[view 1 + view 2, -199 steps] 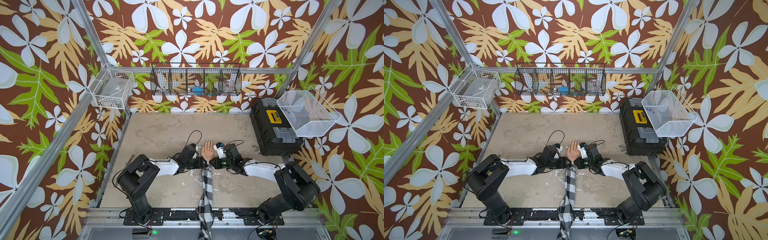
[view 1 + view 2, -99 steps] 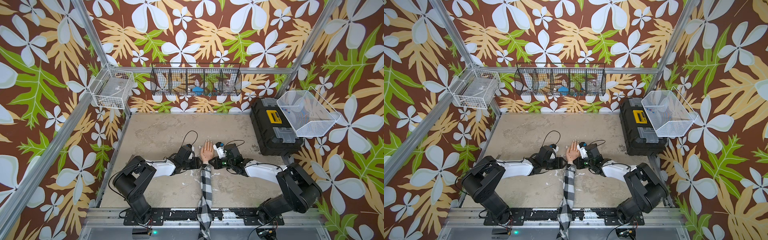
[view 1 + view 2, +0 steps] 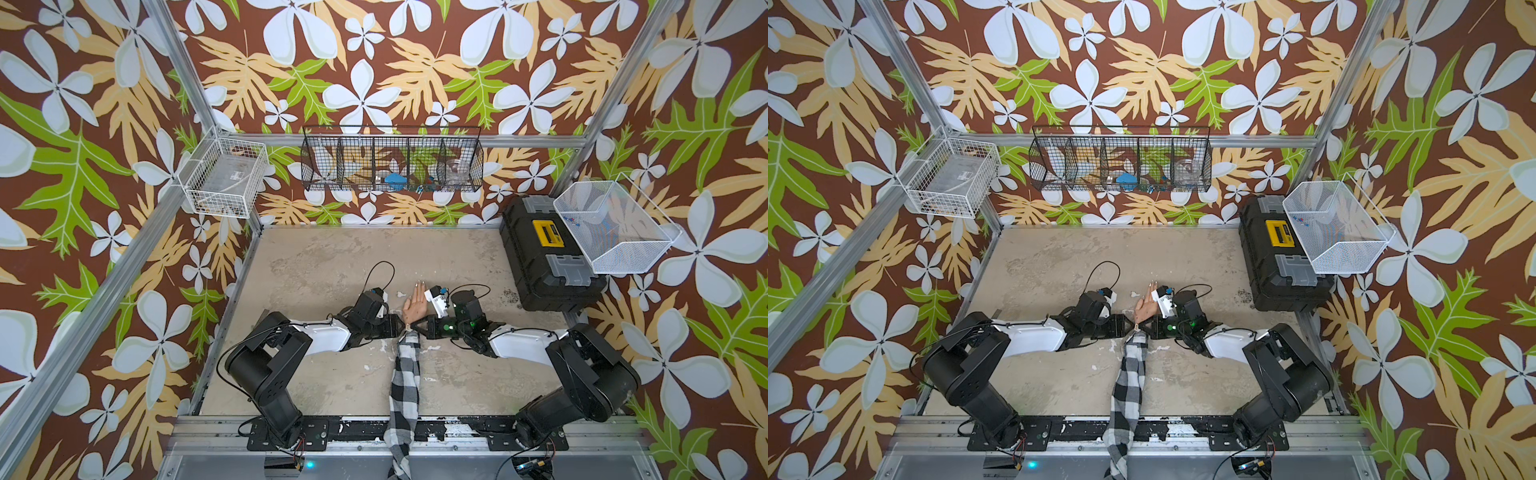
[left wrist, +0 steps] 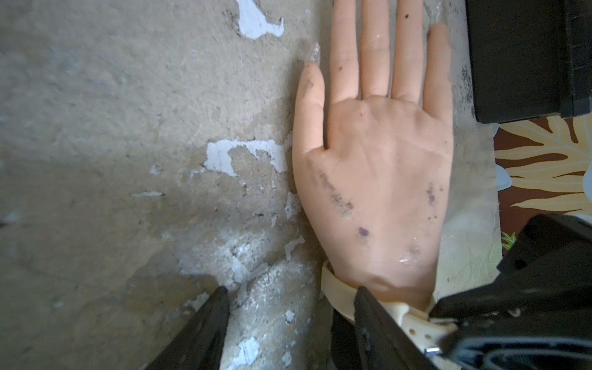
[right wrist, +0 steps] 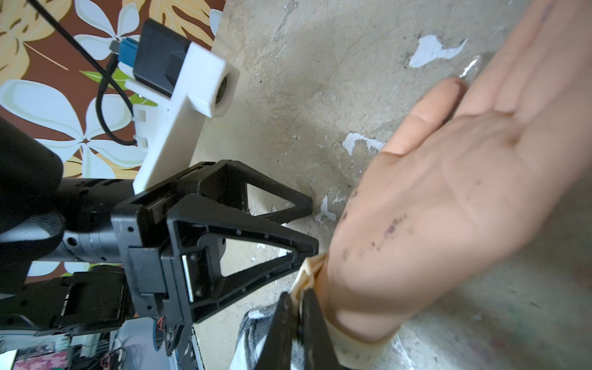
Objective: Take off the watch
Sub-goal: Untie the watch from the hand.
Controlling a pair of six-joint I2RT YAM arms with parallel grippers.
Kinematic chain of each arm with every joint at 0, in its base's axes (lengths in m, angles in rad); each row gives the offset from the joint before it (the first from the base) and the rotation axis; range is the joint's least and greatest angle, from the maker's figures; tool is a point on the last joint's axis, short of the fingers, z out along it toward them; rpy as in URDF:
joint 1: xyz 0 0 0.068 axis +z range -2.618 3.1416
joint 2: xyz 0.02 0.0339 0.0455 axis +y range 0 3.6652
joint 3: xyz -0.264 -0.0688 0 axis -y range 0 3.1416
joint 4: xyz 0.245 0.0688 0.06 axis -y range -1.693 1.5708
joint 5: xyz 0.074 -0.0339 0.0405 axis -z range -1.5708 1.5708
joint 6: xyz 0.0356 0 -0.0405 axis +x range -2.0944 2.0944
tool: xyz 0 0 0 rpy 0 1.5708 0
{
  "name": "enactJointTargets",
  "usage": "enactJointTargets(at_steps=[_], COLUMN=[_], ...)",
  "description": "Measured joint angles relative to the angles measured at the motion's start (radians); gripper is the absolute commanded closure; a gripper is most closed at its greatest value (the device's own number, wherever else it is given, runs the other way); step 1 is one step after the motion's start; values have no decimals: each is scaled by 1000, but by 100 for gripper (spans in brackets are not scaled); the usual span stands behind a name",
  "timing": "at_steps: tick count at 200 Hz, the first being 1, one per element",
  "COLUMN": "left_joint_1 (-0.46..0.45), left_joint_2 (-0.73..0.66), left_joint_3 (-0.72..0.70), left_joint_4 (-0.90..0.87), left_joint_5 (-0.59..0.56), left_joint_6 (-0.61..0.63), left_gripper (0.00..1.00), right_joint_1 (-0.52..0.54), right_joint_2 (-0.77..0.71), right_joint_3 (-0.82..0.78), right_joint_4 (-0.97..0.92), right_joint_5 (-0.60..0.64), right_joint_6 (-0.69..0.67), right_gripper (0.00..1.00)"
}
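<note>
A bunched fold of the strap, still closed round the wrist, is in my right gripper's pinch, so that gripper should open and take the strap [image 4: 418,330] beside the buckle.
The mannequin hand [image 3: 414,305] lies tilted mid-table, its little-finger side raised, fingers pointing to the back. The watch [image 4: 339,290] shows only as a pale beige strap round the wrist; its face is hidden. In the right wrist view my right gripper [image 5: 296,296] is shut on a bunched fold of the strap [image 5: 307,272]. My left gripper [image 4: 291,290] stands open on the hand's thumb side. One of its fingers [image 4: 368,307] rests on the strap, while the other is over bare table. In both top views the two grippers [image 3: 398,326] [image 3: 1147,326] meet at the wrist.
A black-and-white checked sleeve [image 3: 405,382] runs from the wrist to the front rail. A black toolbox [image 3: 544,257] stands at the right, with a white wire basket [image 3: 615,232] above it. Wire baskets [image 3: 390,166] [image 3: 224,178] hang on the back wall.
The left arm's elbow has shifted a little leftward while its gripper stays by the wrist. The right gripper stays pinched on the strap.
</note>
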Motion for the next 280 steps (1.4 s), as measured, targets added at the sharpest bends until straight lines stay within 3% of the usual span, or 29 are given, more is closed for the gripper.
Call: enactJointTargets(at_steps=[20,37,56,79,173,280], left_joint_1=[1,1,1,1,1,-33], left_joint_2=[-1,-2,-2,-2,5,10], left_joint_3=[-3,-4,-6,-8,-10,25], left_joint_4=[3,4,8,14,35,-10], left_joint_5=[0,0,1,1,8,12], left_joint_6=[-3,-3,-3,-5,-15,-46], left_gripper=[35,35,35,35,35,35], right_joint_1=[-9,-11,-11,-10,-9,53], right_joint_2=[16,15,-5,-42,-156,-140], right_joint_3=[-19,-20,-7,21,117,127], right_joint_4=[59,66,25,-56,-407,-505], right_joint_5=[-25,-28,-16,34,293,375], right_joint_6=[45,50,44,7,-217,-159], right_gripper=[94,83,73,67,65,65])
